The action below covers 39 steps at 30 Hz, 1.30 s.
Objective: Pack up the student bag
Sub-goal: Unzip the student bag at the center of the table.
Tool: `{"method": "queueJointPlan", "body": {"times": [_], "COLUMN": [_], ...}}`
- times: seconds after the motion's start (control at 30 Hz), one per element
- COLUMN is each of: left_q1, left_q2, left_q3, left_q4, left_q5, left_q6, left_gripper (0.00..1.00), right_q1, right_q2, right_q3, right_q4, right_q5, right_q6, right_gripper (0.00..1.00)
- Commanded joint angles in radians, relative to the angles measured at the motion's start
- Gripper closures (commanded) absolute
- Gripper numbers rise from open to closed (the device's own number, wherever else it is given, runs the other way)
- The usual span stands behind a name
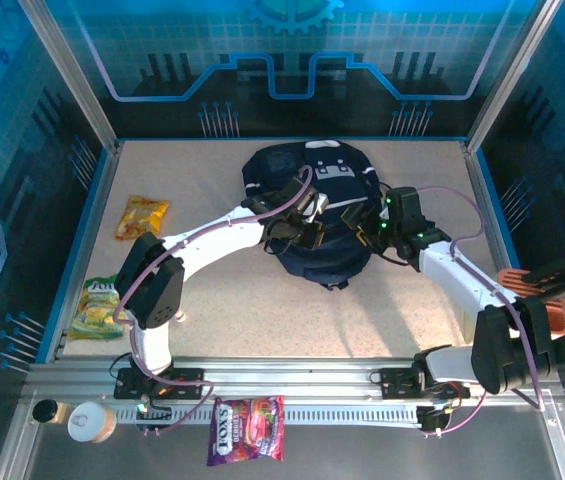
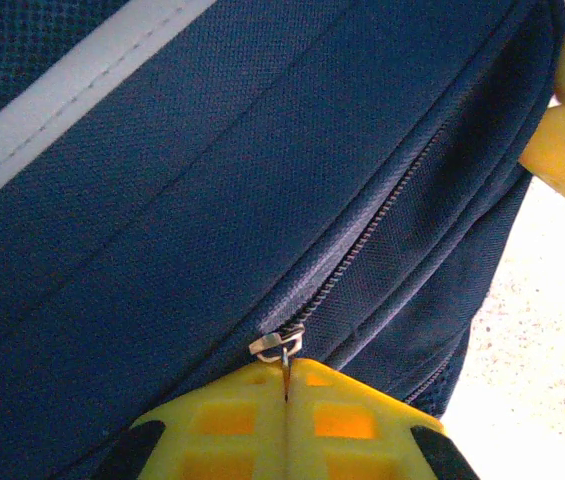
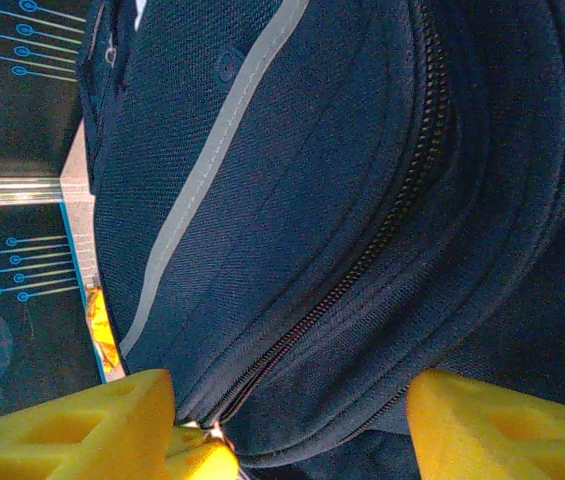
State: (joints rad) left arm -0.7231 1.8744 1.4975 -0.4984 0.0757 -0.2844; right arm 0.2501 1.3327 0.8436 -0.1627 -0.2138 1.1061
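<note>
The fabric behind is loose while my left gripper holds the zipper pull partway along, so next my right gripper pinches the fabric (image 3: 347, 282) next to the zipper and holds it steady.
The student bag (image 1: 317, 215), dark navy with a grey-white top patch, lies at the back middle of the table. My left gripper (image 1: 307, 222) is on its middle. In the left wrist view this gripper (image 2: 286, 385) is shut on the metal zipper pull (image 2: 278, 346), at the end of a closed zipper line (image 2: 382, 215). My right gripper (image 1: 364, 226) rests against the bag's right side. In the right wrist view it (image 3: 292, 410) stands open, its yellow fingers (image 3: 492, 420) wide apart over the bag's fabric (image 3: 292, 200). The left gripper's fingertips (image 3: 197, 462) sit beside the right gripper's left finger.
An orange snack packet (image 1: 142, 216) and a green one (image 1: 94, 305) lie at the table's left. A purple Fox's packet (image 1: 247, 443), a white-lidded cup (image 1: 90, 422) and a small dark jar (image 1: 45, 410) sit by the front rail. A brown object (image 1: 542, 300) lies at the right edge.
</note>
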Motion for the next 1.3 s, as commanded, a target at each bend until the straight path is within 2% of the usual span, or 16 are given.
{"method": "queueJointPlan", "body": {"times": [0.0,0.07,0.17,0.27,0.43,0.73,0.87,1.07,1.27], "left_q1": [-0.01,-0.012,-0.01,-0.011,-0.012,-0.011,-0.011,0.003,0.063], "left_q2": [0.011,0.012,0.008,0.008,0.012,0.008,0.0,-0.047,-0.152], "left_q3": [0.036,0.037,0.035,0.034,0.039,0.033,0.029,-0.015,-0.159], "left_q4": [-0.02,-0.023,-0.026,-0.023,-0.02,-0.03,-0.043,-0.075,-0.082], "left_q5": [0.032,0.029,0.018,0.017,0.021,0.017,0.005,-0.038,-0.048], "left_q6": [0.028,0.028,0.03,0.031,0.031,0.039,0.055,0.099,0.102], "left_gripper": [1.0,1.0,1.0,1.0,1.0,1.0,1.0,1.0,1.0], "right_q1": [0.022,0.025,0.026,0.027,0.029,0.045,0.047,0.04,0.017], "right_q2": [0.034,0.032,-0.001,-0.04,-0.042,0.068,0.114,0.169,0.187], "right_q3": [0.065,0.076,0.066,0.042,0.013,0.087,0.113,0.182,0.197], "right_q4": [0.005,-0.045,-0.125,-0.139,-0.063,-0.009,-0.017,-0.092,-0.142], "right_q5": [-0.024,0.026,0.13,0.172,0.102,0.051,0.076,0.168,0.239], "right_q6": [0.019,0.028,0.046,0.058,0.063,0.096,0.089,0.018,-0.026], "right_gripper": [0.4,0.44,0.42,0.39,0.39,0.44,0.5,0.71,0.75]}}
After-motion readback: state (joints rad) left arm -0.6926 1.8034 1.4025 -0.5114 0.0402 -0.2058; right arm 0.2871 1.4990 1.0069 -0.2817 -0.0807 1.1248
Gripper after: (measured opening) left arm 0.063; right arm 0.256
